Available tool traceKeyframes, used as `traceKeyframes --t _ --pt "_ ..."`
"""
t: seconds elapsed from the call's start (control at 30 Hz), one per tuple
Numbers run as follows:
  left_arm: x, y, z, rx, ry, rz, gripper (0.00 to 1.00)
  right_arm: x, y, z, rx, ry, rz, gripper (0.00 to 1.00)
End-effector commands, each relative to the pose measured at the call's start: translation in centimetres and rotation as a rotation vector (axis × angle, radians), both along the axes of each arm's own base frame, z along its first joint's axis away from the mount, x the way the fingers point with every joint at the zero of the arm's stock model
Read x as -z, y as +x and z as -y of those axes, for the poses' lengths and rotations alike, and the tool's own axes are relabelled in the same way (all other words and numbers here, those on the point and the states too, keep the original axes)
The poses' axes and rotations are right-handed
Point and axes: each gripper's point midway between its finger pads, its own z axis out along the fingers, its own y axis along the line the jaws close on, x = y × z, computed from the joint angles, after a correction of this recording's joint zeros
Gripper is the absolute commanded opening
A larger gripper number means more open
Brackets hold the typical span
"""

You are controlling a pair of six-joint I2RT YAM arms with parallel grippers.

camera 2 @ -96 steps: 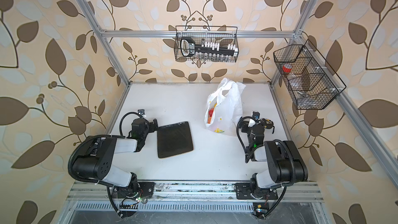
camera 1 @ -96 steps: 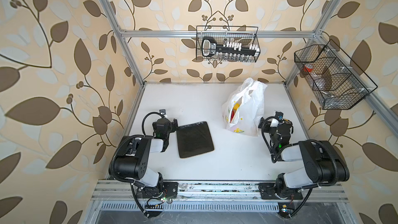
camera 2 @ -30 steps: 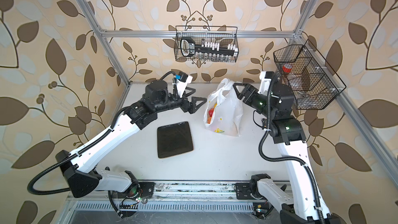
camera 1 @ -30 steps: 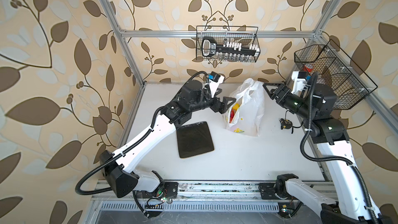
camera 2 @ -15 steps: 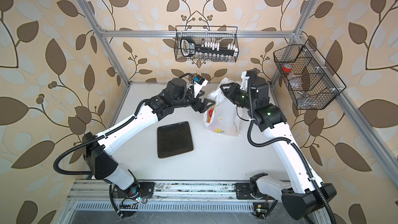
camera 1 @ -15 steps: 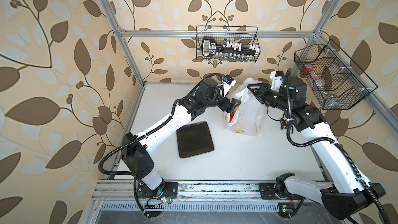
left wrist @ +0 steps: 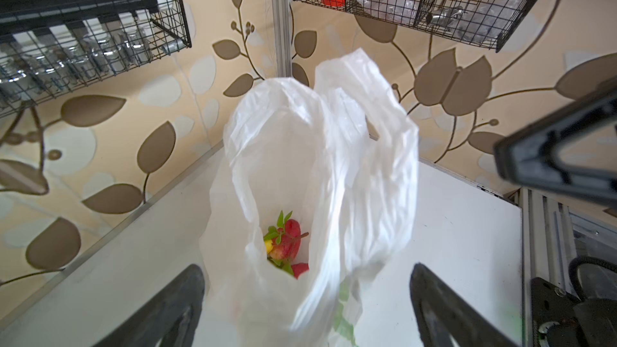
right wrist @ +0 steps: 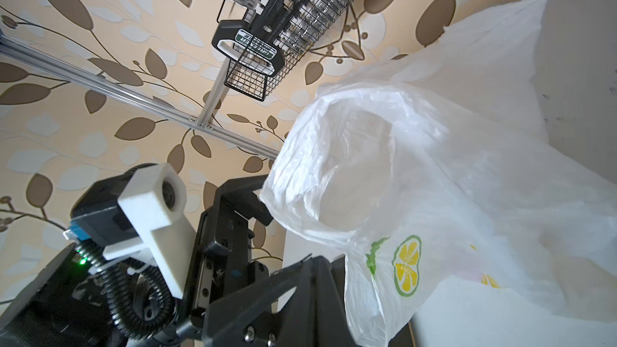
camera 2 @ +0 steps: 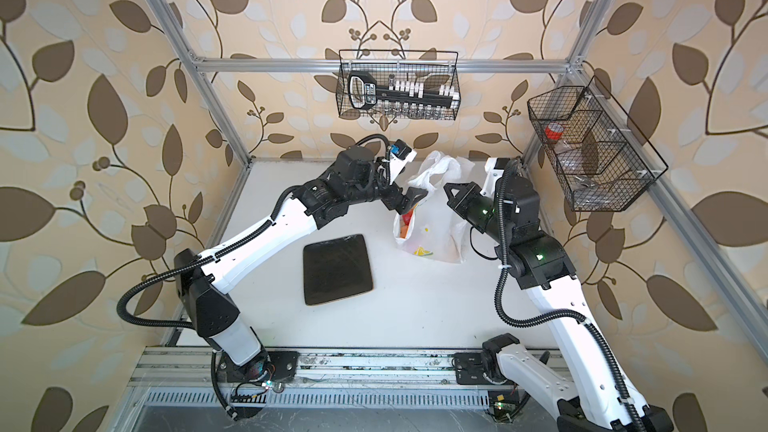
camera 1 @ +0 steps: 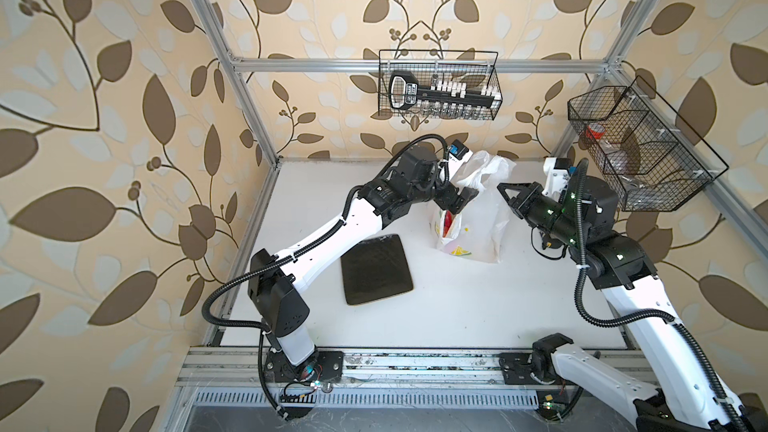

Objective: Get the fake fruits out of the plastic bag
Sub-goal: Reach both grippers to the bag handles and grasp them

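My left gripper is going to close on one of the plastic bag's handles, at a spot above and beyond the fake fruits.
The plastic bag (camera 1: 478, 218) (camera 2: 440, 226) stands slumped at the back of the white table with its handles up. The fake fruits (camera 1: 448, 220) show red and orange through its mouth. In the left wrist view they (left wrist: 286, 242) lie deep inside the bag (left wrist: 300, 148): red pieces, a yellow bit and green leaves. My left gripper (camera 1: 462, 200) (left wrist: 305, 268) is open and straddles the near rim of the mouth. My right gripper (camera 1: 503, 189) (right wrist: 312, 258) is shut, its tip a little clear of the bag's (right wrist: 467, 178) right side. I cannot tell whether it pinches any film.
A black square plate (camera 1: 376, 268) (camera 2: 336, 270) lies on the table in front of the bag, to its left. A wire basket (camera 1: 438, 85) hangs on the back wall. Another wire basket (camera 1: 640, 151) hangs on the right wall, close above my right arm.
Both arms rose from rest at the front to the bag. In the last second the left gripper reached its mouth. The right gripper shut and drew back a little to the right.
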Motion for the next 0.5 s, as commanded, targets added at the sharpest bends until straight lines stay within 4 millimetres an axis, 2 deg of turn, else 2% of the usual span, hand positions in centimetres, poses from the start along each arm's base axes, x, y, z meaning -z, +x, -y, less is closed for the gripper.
traceKeyframes --t 0.0,0.03,0.1,0.2,0.33,0.47 --pt "-1.6 1.3 0.2 -0.051 0.01 0.069 0.9 0.8 -0.4 0.4 0.022 -0.01 -0.031 0.0" --pt "-1.7 1.4 0.2 -0.051 0.011 0.075 0.9 0.6 -0.4 0.4 0.022 -0.007 -0.027 0.02" --pt "-1.9 0.7 0.5 -0.002 0.014 0.089 0.91 0.1 -0.3 0.4 0.024 -0.003 -0.022 0.21" --pt "-2.4 -0.9 0.4 0.064 0.003 0.115 0.95 -0.9 0.2 0.0 0.009 0.008 -0.002 0.42" --pt "-2.4 -2.3 -0.9 0.084 0.021 0.15 0.99 -2.8 1.7 -1.2 -0.028 0.038 0.047 0.53" --pt "-2.8 -3.5 -2.2 0.089 0.026 0.174 0.99 -4.0 3.6 -2.0 -0.04 0.047 0.068 0.6"
